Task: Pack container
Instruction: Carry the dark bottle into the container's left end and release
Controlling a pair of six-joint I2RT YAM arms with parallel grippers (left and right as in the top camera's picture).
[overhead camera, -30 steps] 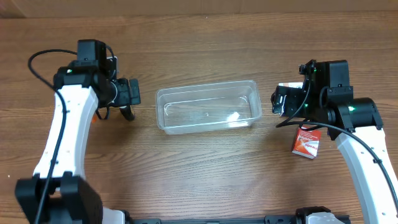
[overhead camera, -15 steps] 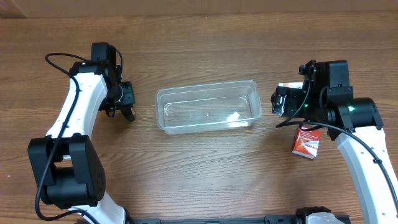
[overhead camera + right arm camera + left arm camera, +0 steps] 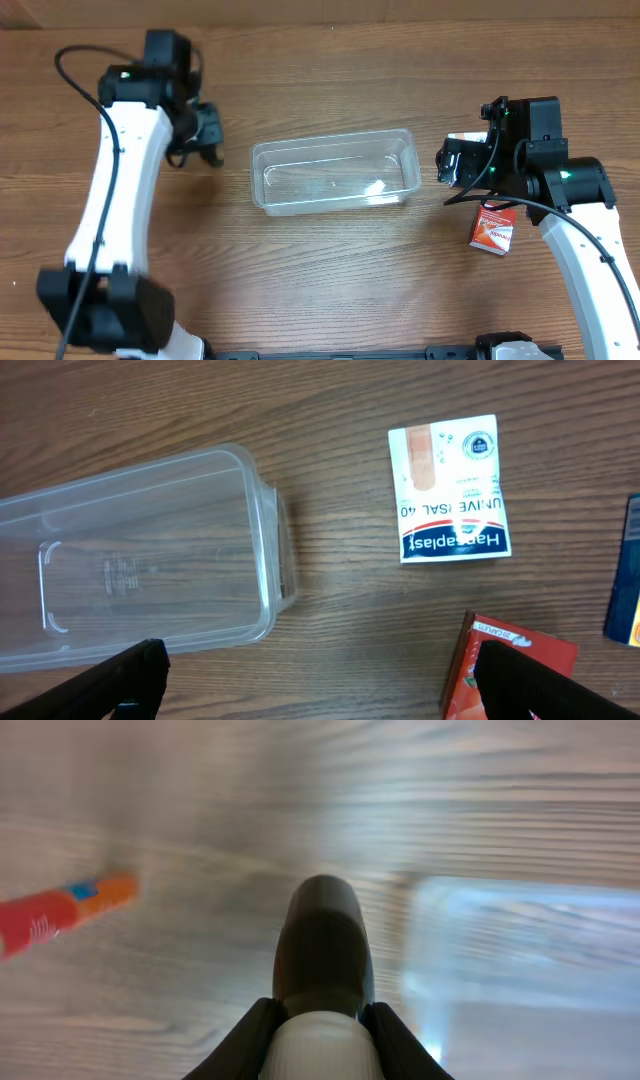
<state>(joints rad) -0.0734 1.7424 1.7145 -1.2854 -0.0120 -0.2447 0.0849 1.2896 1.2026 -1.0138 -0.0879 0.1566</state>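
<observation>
I need to let go of the dark bottle with my left gripper in the clear container's end (image 3: 270, 194) (image 3: 455, 1030) nearest the red and orange tube.
The clear plastic container (image 3: 335, 170) lies empty in the middle of the table; its blurred corner (image 3: 520, 960) shows in the left wrist view and its right end (image 3: 130, 550) in the right wrist view. My left gripper (image 3: 205, 140) hangs left of it, shut (image 3: 320, 1020) on a dark bottle (image 3: 322, 945) just at its white ribbed cap (image 3: 322, 1048). From overhead the bottle is hidden under the gripper. My right gripper (image 3: 450, 162) stands open (image 3: 320, 685) just right of the container, with nothing between its fingers.
A white plaster box (image 3: 447, 488) lies flat right of the container. A red box (image 3: 493, 228) (image 3: 510, 670) sits under the right arm, with a blue item (image 3: 625, 575) at the frame edge. A red and orange tube (image 3: 60, 910) lies left of the held bottle.
My left gripper has shut on the dark bottle and shifted toward the far side of the table with it. The right arm and the container have not moved.
</observation>
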